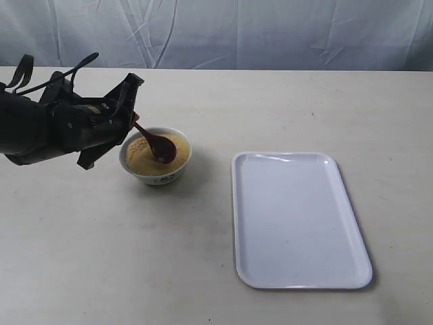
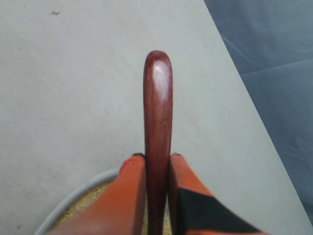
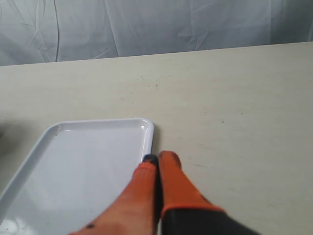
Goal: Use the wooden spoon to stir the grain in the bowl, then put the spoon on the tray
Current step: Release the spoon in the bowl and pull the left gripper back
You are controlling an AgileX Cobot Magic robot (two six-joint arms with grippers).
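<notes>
Next, my left gripper opens, backs off and takes the handle's loose end (image 2: 159, 66), because it holds the spoon low on its handle, close to the bowl's rim.
The small white bowl (image 1: 155, 157) stands left of centre on the table, filled with yellow-tan grain (image 1: 147, 157). The dark wooden spoon (image 1: 156, 145) slants into it, its oval end resting on top of the grain. My left gripper (image 1: 132, 119) is shut on the spoon's handle just above the bowl's left rim. In the left wrist view the handle (image 2: 158, 112) runs out between the orange fingers (image 2: 131, 196), with the bowl rim (image 2: 73, 200) and grain (image 2: 90, 198) below. The white tray (image 1: 298, 217) lies to the right, bare. My right gripper (image 3: 158, 159) is shut with nothing in it, beside the tray's (image 3: 78, 166) edge; it does not show in the exterior view.
A pale wrinkled curtain (image 1: 237, 30) hangs behind the table's far edge. The table (image 1: 81, 257) is a plain beige surface around bowl and tray. The left arm's dark body (image 1: 40, 128) hangs over the table's left side.
</notes>
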